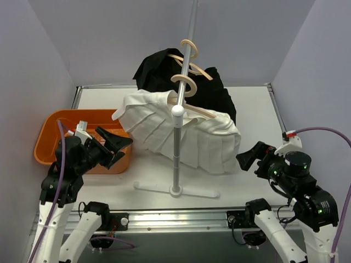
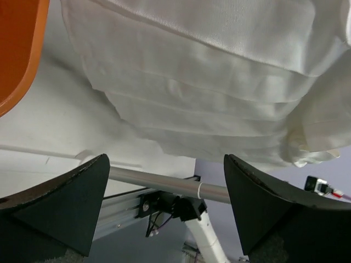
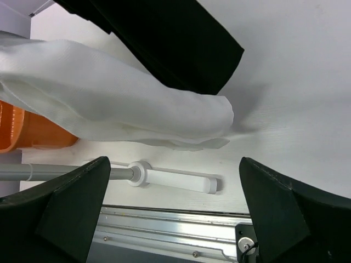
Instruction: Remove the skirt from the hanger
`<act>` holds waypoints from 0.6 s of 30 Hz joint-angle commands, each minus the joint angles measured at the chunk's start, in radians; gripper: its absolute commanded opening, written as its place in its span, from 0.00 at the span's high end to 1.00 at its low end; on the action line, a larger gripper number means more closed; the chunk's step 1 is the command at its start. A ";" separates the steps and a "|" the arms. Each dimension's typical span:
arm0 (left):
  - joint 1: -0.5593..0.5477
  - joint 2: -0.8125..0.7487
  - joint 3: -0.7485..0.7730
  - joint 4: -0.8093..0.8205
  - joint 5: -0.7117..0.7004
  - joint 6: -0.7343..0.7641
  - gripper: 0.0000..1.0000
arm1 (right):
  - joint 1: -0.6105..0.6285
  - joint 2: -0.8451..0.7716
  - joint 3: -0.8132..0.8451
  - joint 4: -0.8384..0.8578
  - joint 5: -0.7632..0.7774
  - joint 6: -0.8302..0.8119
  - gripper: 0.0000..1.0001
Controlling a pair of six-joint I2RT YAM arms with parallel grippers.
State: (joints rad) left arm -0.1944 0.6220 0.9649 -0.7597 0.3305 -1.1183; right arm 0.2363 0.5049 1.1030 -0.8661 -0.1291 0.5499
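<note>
The white pleated skirt has a waistband corner (image 1: 223,120) just past the end of the wooden hanger on its side, and my right gripper needs to close on it there.
A white pleated skirt (image 1: 181,131) hangs on a wooden hanger (image 1: 201,112) hooked over the rack's top bar. Its hem hangs above the table. My left gripper (image 1: 122,149) is open just left of the skirt, above the basket's right end, with nothing between its fingers. In the left wrist view the skirt (image 2: 208,93) fills the top, beyond the open left gripper (image 2: 167,203). My right gripper (image 1: 247,156) is open, close to the skirt's right hem and apart from it. The right wrist view shows the skirt (image 3: 109,104) ahead of the open right gripper (image 3: 175,208).
A black garment (image 1: 214,90) hangs on a second hanger behind the white one. An orange basket (image 1: 55,129) sits at the left. The rack's white base (image 1: 175,190) lies near the table's front edge, by the metal rail (image 3: 181,230).
</note>
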 commanded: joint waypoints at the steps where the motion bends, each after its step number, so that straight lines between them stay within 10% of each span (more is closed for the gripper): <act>1: 0.006 0.044 0.083 -0.147 0.074 0.126 0.06 | 0.005 0.061 0.070 -0.034 0.048 -0.056 0.00; 18: 0.015 0.116 0.086 -0.041 0.209 0.092 0.06 | 0.005 0.290 0.380 0.001 -0.036 -0.315 0.08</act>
State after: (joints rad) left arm -0.1867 0.6960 0.9905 -0.8097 0.4946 -1.0595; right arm 0.2371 0.8047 1.4193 -0.9375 -0.0978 0.3134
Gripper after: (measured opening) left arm 0.941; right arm 0.933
